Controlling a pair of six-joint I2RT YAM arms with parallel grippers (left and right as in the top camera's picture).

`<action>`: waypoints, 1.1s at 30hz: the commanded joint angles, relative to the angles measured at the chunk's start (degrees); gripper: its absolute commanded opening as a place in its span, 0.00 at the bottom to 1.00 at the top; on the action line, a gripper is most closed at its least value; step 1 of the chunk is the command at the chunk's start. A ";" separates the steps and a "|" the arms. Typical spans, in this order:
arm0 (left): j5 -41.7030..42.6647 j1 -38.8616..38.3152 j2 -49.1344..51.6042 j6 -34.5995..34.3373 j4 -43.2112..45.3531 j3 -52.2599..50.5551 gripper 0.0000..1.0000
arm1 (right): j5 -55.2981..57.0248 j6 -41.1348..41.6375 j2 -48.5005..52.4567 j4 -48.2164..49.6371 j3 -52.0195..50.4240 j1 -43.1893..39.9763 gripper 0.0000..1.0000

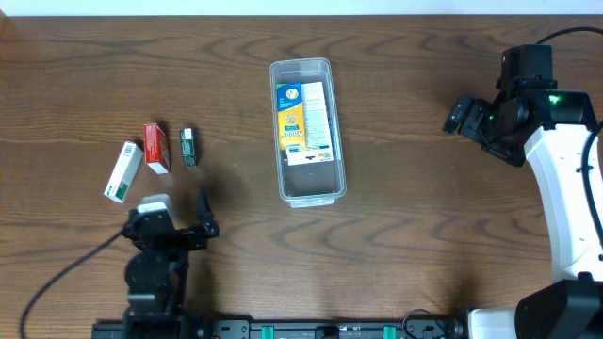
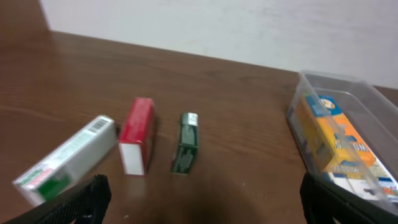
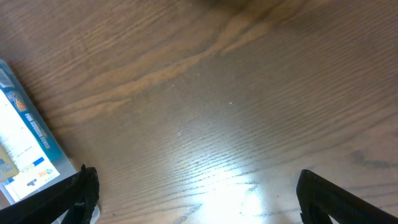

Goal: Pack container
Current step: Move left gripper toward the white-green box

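Observation:
Next, my left gripper goes next to the white and green box that is beside the red box and closes on its long sides (image 1: 122, 173) (image 2: 69, 155).
The clear container (image 1: 328, 179) stands upright at the table's middle, with a blue and yellow box and a blue and white box (image 1: 304, 122) lying in it. It also shows in the left wrist view (image 2: 367, 93) and at the right wrist view's left edge (image 3: 15, 149). At the left lie a white and green box (image 1: 123, 171), a red box (image 1: 156, 148) and a small dark green box (image 1: 188, 147). My left gripper (image 1: 179, 222) is open and empty, below these boxes. My right gripper (image 1: 468, 118) is open and empty, to the right of the container.
The brown wooden table (image 1: 424, 235) fills the view. A black cable (image 1: 47, 282) runs from the left arm to the front left edge. The right arm's white body (image 1: 565, 188) stretches along the right side.

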 commanded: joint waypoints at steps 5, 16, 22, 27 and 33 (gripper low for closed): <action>-6.93 0.04 19.80 -2.82 -12.09 21.79 0.98 | -0.22 0.42 -0.46 -0.02 0.15 -0.37 0.99; -6.93 5.79 46.71 -1.42 -24.37 48.54 0.98 | -0.22 0.42 -0.46 -0.02 0.15 -0.37 0.99; -5.55 6.43 47.76 2.34 -24.72 49.42 0.98 | -0.22 0.42 -0.46 -0.02 0.15 -0.37 0.99; -6.47 6.62 48.02 3.23 -25.75 49.40 0.98 | -0.22 0.42 -0.46 -0.02 0.15 -0.37 0.99; -9.44 12.72 52.00 -4.85 -28.98 49.40 0.98 | -0.22 0.42 -0.46 -0.02 0.15 -0.37 0.99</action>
